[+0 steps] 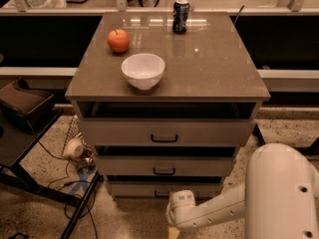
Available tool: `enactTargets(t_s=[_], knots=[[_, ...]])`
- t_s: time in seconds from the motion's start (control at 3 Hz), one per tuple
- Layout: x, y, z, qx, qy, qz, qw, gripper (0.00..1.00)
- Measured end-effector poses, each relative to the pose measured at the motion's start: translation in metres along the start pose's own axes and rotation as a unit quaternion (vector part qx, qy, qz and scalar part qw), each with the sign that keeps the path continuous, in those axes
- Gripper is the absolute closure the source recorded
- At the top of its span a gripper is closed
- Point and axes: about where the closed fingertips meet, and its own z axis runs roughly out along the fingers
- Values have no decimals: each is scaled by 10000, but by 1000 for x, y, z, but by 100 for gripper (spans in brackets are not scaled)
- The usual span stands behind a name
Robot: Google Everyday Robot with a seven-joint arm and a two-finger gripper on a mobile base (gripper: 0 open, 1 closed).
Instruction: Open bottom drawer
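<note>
I need to next close my gripper on the small black handle (162, 194) of the bottom drawer, below the middle drawer.
The bottom drawer (144, 188) is the lowest and shortest of three pale fronts in the cabinet. Its front sits about flush with the drawers above and no interior shows. Its small black handle (160, 194) is partly hidden behind my arm's white wrist (182, 205). My gripper (173, 231) hangs from that wrist at the bottom edge of the camera view, just in front of and below the drawer's handle, mostly cut off by the frame.
The brown cabinet top (214, 63) carries a white bowl (143, 70), an orange-red apple (118, 40) and a dark can (181, 16). The middle drawer (164, 166) and top drawer (164, 132) sit above. A dark stand (30, 148) and cables (75, 173) lie to the left.
</note>
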Motion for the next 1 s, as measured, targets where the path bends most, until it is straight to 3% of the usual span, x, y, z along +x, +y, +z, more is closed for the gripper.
enactTargets(t_s=[0.67,1.0], knots=[[-22,-3,93,-97,-168,-172,9997,0],[-28,-11,121,-135,-21,-372,9992,0]])
